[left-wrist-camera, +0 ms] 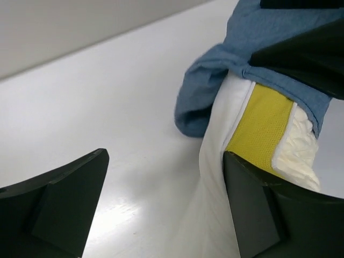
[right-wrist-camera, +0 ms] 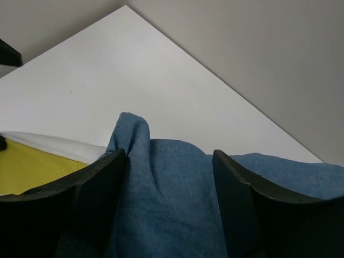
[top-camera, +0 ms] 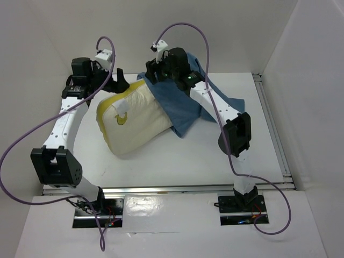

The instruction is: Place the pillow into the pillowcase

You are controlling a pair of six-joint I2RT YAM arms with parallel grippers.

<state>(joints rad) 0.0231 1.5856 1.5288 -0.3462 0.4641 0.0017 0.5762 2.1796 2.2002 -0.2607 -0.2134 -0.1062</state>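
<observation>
The left gripper needs to next move to the cream-white pillow and close on the middle of its near edge [top-camera: 142, 141].
The cream-white pillow [top-camera: 134, 122] has its far side up in the air, well above the table, and its yellow edge [left-wrist-camera: 262, 128] at the far left. The dusty-blue pillowcase [top-camera: 185, 107] lies wrinkled at the back right, and its mouth covers the pillow's far right end. My left gripper [top-camera: 119, 80] has just opened at the pillow's far left corner; in the left wrist view [left-wrist-camera: 161, 183] the pillow's white side [left-wrist-camera: 217, 177] runs against the right finger. My right gripper [top-camera: 153, 70] is just opening over the pillowcase's far edge, with blue cloth [right-wrist-camera: 172, 188] bulging between its fingers.
White enclosure walls stand close behind and at both sides. A metal rail [top-camera: 271, 123] runs along the table's right edge. Purple cables [top-camera: 185, 27] loop above both arms. Bare table [top-camera: 204, 156] lies in front of the pillow.
</observation>
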